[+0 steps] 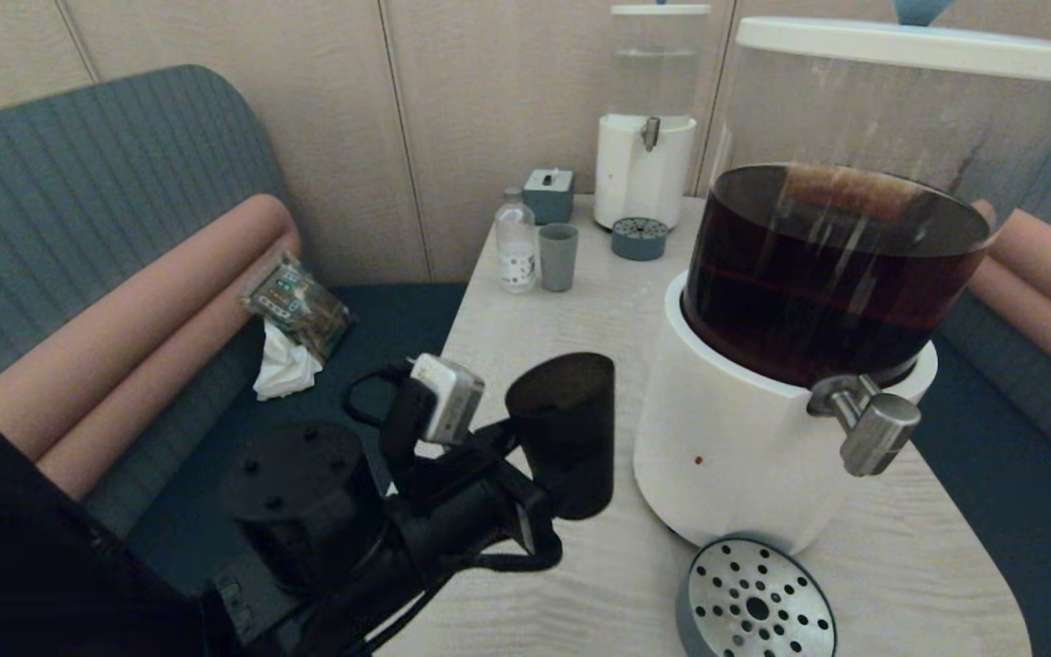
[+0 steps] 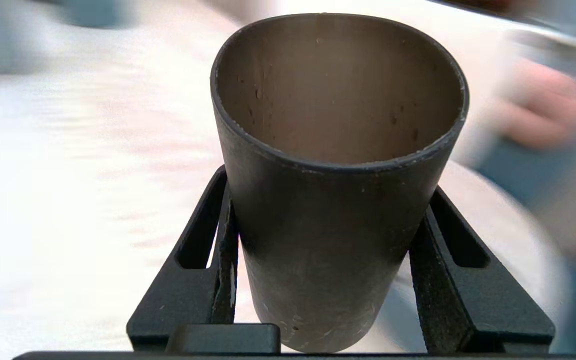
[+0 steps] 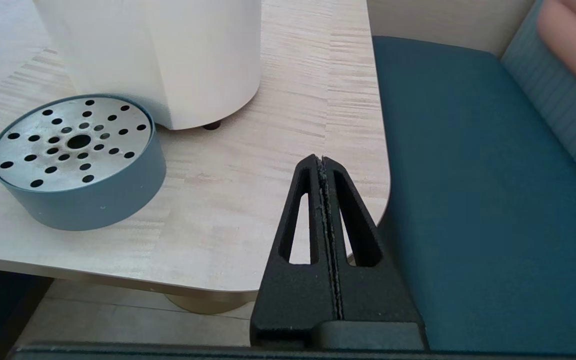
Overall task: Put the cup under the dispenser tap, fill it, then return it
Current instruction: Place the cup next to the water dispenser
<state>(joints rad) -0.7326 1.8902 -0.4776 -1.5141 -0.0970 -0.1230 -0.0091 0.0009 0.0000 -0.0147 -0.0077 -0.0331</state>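
Note:
Next, my left gripper sets the black cup down on the table (image 1: 492,440) near the packet's bench, across from the big dispenser. The cup is still held above the table, beside the dispenser.
The black cup (image 1: 562,429) is in the air above the table, left of the big dispenser's white base (image 1: 726,456), and my left gripper (image 1: 539,497) is shut on its lower part. In the left wrist view both fingers (image 2: 220,235) press the cup (image 2: 333,225) from either side, and both its inner and outer walls show. The steel dispenser tap (image 1: 868,424) juts out to the cup's right, above the round perforated drip tray (image 1: 756,602). My right gripper (image 3: 320,160) is shut on nothing, off the table's near right corner, close to the drip tray (image 3: 75,160).
At the table's far end stand a clear-liquid dispenser (image 1: 649,119), its small drip tray (image 1: 639,239), a grey-green cup (image 1: 558,257), a bottle (image 1: 515,246) and a tissue box (image 1: 548,193). Teal benches flank the table (image 1: 580,584); a packet (image 1: 296,306) lies on the left one.

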